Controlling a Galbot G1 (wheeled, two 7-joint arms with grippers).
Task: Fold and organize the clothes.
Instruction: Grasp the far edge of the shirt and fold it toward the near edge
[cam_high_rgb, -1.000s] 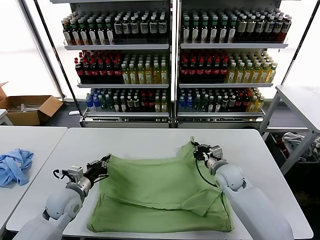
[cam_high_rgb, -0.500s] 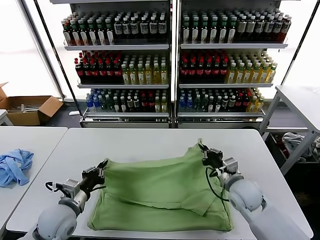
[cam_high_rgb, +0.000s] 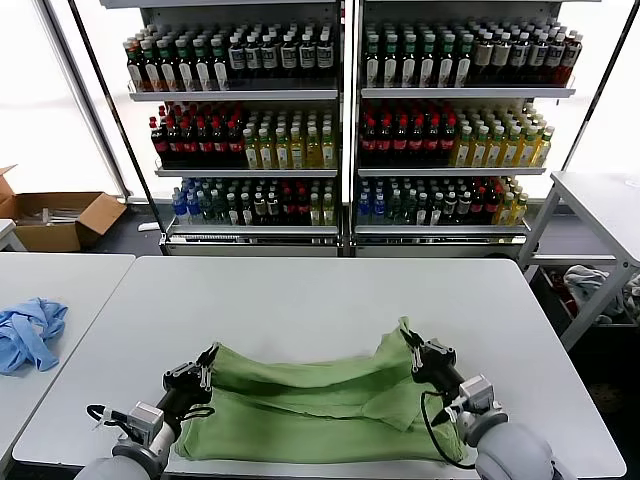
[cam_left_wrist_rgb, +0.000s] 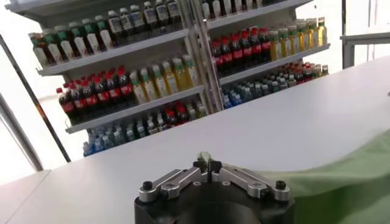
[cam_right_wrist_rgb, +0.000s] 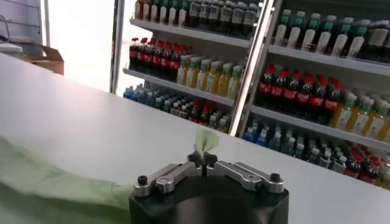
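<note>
I should use my left gripper to release the far corner of the light green polo shirt at the far end (cam_high_rgb: 208, 393) of the shirt's left side, well short of the lower layer's near edge.
The light green polo shirt (cam_high_rgb: 320, 405) lies folded over on the white table (cam_high_rgb: 300, 290) near its front edge. My left gripper (cam_high_rgb: 208, 358) is shut on the shirt's left far corner, with a bit of green cloth pinched between its fingertips in the left wrist view (cam_left_wrist_rgb: 206, 162). My right gripper (cam_high_rgb: 410, 345) is shut on the right far corner, with a tuft of cloth sticking up between its fingertips in the right wrist view (cam_right_wrist_rgb: 203, 157). Both hold the far edge lifted above the lower layer. The buttons and chest print are hidden.
A light blue garment (cam_high_rgb: 28, 332) lies on a second table at the left. Shelves of bottles (cam_high_rgb: 340, 120) stand behind the table. A cardboard box (cam_high_rgb: 55, 215) sits on the floor at far left. Another table (cam_high_rgb: 600, 200) stands at the right.
Both grippers have pulled the shirt's far edge toward the table's front, folding the far half over the near half. The spread cloth is now a much narrower band.
</note>
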